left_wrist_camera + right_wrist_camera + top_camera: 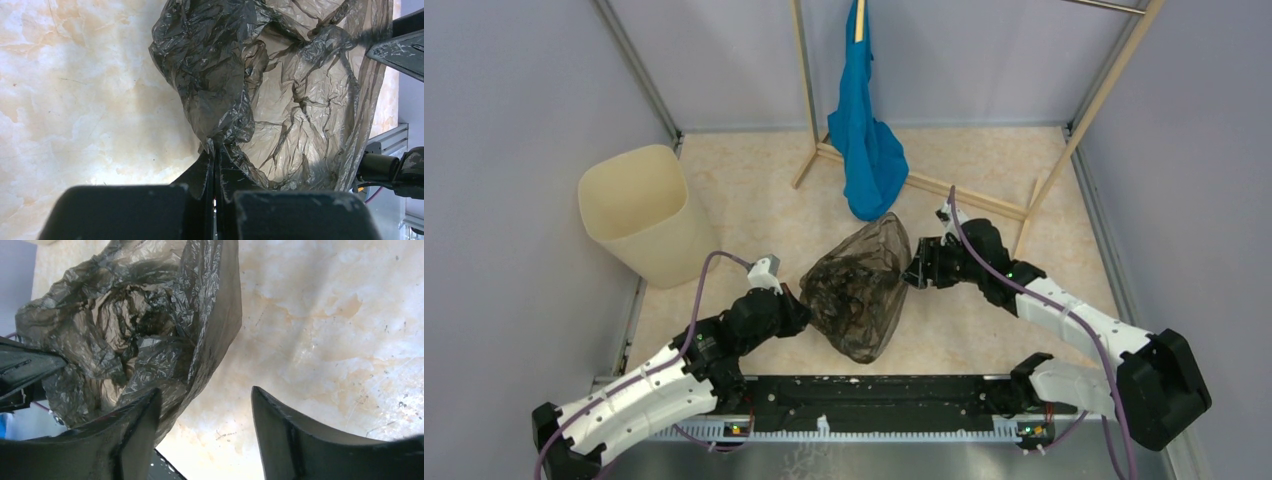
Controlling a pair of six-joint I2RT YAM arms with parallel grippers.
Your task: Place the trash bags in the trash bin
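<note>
The side of the trash bag rests against one finger of the robot's open right gripper, so the robot should center the fingers and pinch that side of the bag nearer the blue cloth (pixel 905 243).
The trash bag (pixel 859 285), dark grey-brown see-through film, lies crumpled between my two grippers on the floor. My left gripper (pixel 800 312) is shut on a pinch of the bag's film; in the left wrist view the fingertips (pixel 215 152) are closed together with the bag (pixel 280 100) spreading out beyond them. My right gripper (pixel 914 268) is open at the bag's right side. In the right wrist view (pixel 205 390) its jaws stand wide apart, and the bag (pixel 135 330) lies beyond the left finger (pixel 135 425), with its edge between the jaws. The cream-beige trash bin (pixel 639 210) stands upright at the far left, apart from both grippers.
A bright blue cloth (pixel 864 150) hangs from a wooden rack (pixel 969 190) just behind the bag. Grey walls close in the left, back and right. The black rail (pixel 864 395) with the arm bases runs along the near edge.
</note>
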